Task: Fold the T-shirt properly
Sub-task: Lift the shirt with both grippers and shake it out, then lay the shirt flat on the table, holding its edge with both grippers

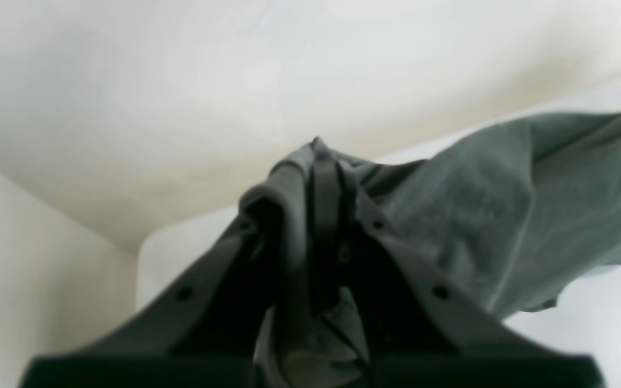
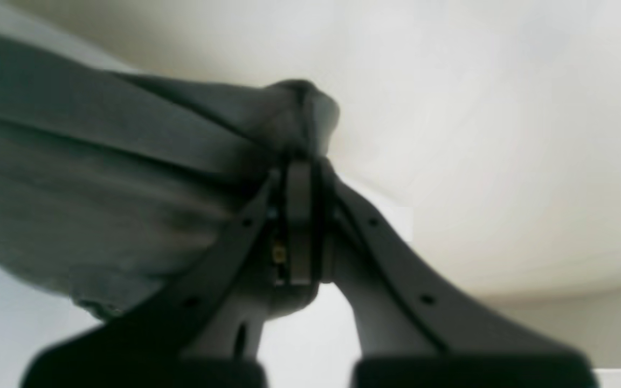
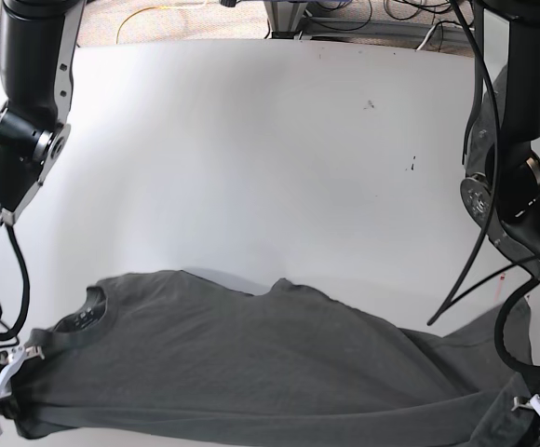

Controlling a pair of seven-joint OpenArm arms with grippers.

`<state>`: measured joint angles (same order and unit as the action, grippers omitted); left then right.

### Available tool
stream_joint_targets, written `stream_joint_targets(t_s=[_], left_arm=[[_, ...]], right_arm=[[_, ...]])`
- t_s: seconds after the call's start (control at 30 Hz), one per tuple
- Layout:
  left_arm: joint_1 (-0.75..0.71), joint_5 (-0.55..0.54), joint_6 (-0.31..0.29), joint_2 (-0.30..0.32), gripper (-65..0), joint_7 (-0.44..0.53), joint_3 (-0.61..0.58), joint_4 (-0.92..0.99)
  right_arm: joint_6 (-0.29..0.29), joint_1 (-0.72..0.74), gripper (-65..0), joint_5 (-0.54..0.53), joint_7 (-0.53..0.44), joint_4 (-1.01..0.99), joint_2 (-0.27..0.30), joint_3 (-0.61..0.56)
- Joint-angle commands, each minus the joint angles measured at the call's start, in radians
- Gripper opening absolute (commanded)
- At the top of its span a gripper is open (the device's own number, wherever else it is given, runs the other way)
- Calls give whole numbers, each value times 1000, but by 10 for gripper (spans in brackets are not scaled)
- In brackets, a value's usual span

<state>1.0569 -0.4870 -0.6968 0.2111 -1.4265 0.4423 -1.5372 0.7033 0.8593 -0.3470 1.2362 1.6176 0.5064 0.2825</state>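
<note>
I have the T-shirt's end in my left gripper. I will let go of it on the white table's near part (image 3: 472, 136), on the side toward my base.
The dark charcoal-grey T-shirt (image 3: 270, 363) hangs stretched between my two grippers along the near edge of the white table (image 3: 298, 168). Its neck opening (image 3: 88, 312) is at the left of the base view. My right gripper (image 3: 9, 377) holds the left end, and in the right wrist view it (image 2: 302, 161) is shut on a bunched fold, with the T-shirt (image 2: 100, 188) trailing off to the left. My left gripper (image 3: 535, 410) holds the right end. In the left wrist view it (image 1: 324, 178) is shut on the T-shirt (image 1: 504, 215), whose fabric runs to the right.
Both black arms stand at the table's sides, the right arm (image 3: 28, 112) on the left of the base view and the left arm (image 3: 512, 186) on its right. Cables (image 3: 382, 14) lie on the floor past the far edge. Black cables (image 3: 479, 279) loop off the left arm.
</note>
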Motion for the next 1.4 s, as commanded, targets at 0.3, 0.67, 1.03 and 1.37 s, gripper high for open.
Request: stream_joint_targets(t_s=[0.3, 0.67, 1.03, 1.37], left_arm=[[164, -8, -1, 11, -642, 43, -1, -6], [67, -12, -1, 9, -640, 43, -4, -16], [-228, -12, -1, 9, -640, 43, 14, -15], [-568, -105, -1, 17, -640, 40, 57, -9]], right_arm=[[-5, 432, -650, 6, -19, -159, 74, -185], [-5, 383, -650, -2, 20, -83, 131, -170], [-5, -124, -650, -13, 61, 191, 100, 99], [-5, -596, -650, -44, 61, 364, -48, 289]])
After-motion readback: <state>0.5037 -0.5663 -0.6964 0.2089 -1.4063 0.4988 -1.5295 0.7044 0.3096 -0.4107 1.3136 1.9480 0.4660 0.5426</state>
